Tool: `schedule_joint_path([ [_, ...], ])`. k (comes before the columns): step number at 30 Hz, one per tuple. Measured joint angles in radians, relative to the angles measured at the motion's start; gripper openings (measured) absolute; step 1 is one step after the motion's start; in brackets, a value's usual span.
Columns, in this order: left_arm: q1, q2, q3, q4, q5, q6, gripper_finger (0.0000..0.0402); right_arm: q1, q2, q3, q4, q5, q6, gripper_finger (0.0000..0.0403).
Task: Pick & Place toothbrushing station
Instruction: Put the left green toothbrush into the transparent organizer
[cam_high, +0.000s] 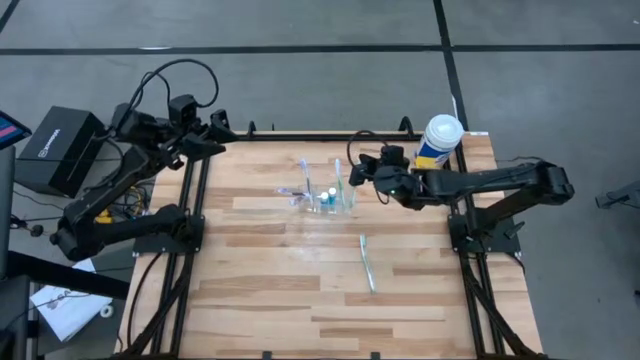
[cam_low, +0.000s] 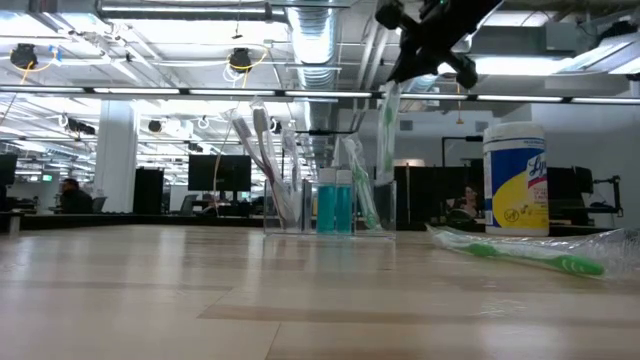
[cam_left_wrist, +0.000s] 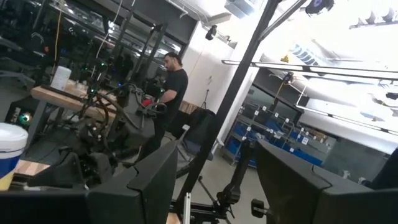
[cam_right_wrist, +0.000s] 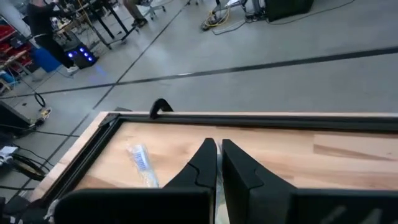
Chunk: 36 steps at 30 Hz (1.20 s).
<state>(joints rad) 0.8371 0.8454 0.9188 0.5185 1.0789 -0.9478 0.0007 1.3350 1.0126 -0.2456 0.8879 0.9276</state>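
Next, my right gripper lets go of the green wrapped toothbrush inside the clear cup (cam_high: 330, 204), beside the blue tubes.
The clear cup (cam_high: 328, 198) (cam_low: 300, 205) stands at the table's far middle with several toothbrushes (cam_low: 262, 150) and two upright blue tubes (cam_low: 335, 205) in it. Just right of it, raised, my right gripper (cam_high: 355, 178) (cam_low: 400, 72) is shut on a green wrapped toothbrush (cam_low: 387, 130). Another green wrapped toothbrush (cam_high: 367, 262) (cam_low: 530, 257) lies flat on the table nearer the front. Wrapped brushes in the cup lean out to its left. My left gripper (cam_high: 215, 132) (cam_left_wrist: 217, 186) is open, raised over the far left corner and pointing into the room. My right gripper pinches the green toothbrush's upper end (cam_low: 391, 95) between its two shut fingers (cam_right_wrist: 205, 163), coming from the table's right and slanting down. The brush hangs nearly upright below the fingers. Its lower end (cam_low: 383, 180) is at the cup's height; whether it is inside the cup, I cannot tell.
A white-lidded yellow-and-blue canister (cam_high: 440, 140) (cam_low: 515, 180) stands at the far right corner, close behind my right arm. A black frame (cam_right_wrist: 249, 118) edges the table's far side. Bare wood (cam_high: 300, 290) spreads across the near half around the lying toothbrush.
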Motion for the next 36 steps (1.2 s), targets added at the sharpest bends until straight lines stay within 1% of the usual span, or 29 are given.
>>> schedule_joint_path([
  [8, 0.000, 0.014, 0.000, -0.007, 0.004, -0.003, 0.0208, -0.045, 0.006, 0.000, 0.000, 0.001, 0.006, 0.0000],
  [12, 0.000, 0.020, 0.000, -0.007, 0.013, -0.005, 0.0208, -0.073, -0.001, 0.000, 0.055, 0.000, -0.060, 0.0000],
  [16, 0.000, 0.020, 0.000, -0.006, 0.013, -0.002, 0.0208, -0.106, -0.008, 0.000, 0.116, -0.035, -0.113, 0.0000],
  [19, 0.000, 0.020, 0.000, -0.006, 0.014, -0.002, 0.0208, -0.122, -0.007, 0.000, 0.105, -0.076, -0.124, 0.0000],
  [25, 0.000, 0.020, 0.000, -0.006, 0.017, 0.000, 0.0208, -0.125, 0.014, 0.000, 0.085, -0.120, -0.123, 0.0000],
  [32, 0.000, 0.020, 0.000, -0.007, 0.017, -0.002, 0.0208, -0.126, 0.121, -0.002, 0.113, -0.185, -0.111, 0.0000],
  [36, 0.000, 0.020, 0.000, -0.010, 0.016, -0.006, 0.0208, -0.125, 0.194, -0.002, 0.189, -0.234, -0.108, 0.0000],
])
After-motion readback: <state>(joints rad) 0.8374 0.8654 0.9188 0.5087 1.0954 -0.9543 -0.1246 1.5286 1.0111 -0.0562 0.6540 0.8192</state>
